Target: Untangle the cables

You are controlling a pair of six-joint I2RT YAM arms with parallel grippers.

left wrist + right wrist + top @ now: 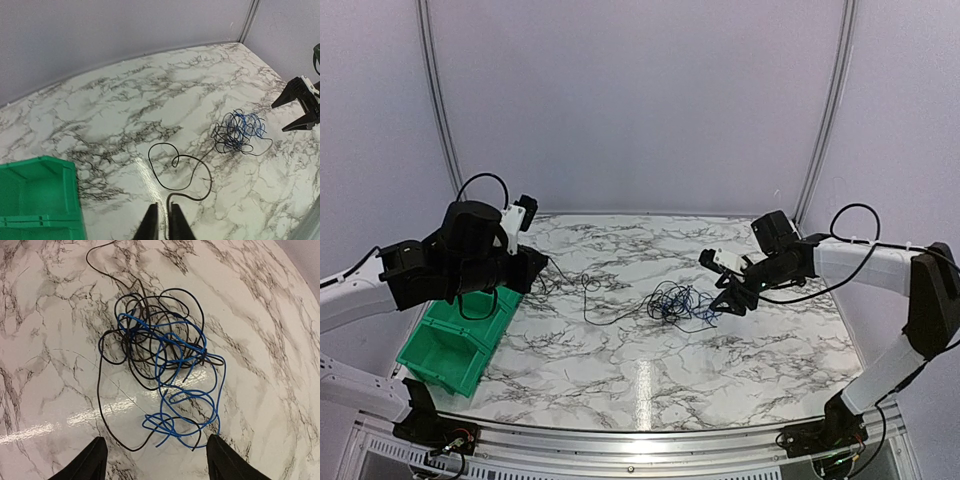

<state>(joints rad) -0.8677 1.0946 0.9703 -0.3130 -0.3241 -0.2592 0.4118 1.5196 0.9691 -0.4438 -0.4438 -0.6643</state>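
The black cable lies in loose loops outside the tangle, so next my left gripper grabs it beside the tangle point(638, 311) while my right gripper stays open and empty near the blue cable.
A tangle of a black cable and a blue cable point(675, 302) lies mid-table. The black cable point(182, 165) runs from the tangle in loops to my left gripper point(164, 220), which is shut on its end near the green bin. The tangle fills the right wrist view, blue cable point(182, 385) over black cable point(135, 347). My right gripper point(156, 460) is open, its fingers point(90, 462) spread wide just above the near side of the tangle. In the top view the left gripper point(533, 268) is at left, the right gripper point(727, 300) beside the tangle's right edge.
A green bin point(455, 340) stands at the table's left front, also in the left wrist view point(37, 197). The marble table point(620, 380) is bounded by grey walls at the back and a metal rail at the front.
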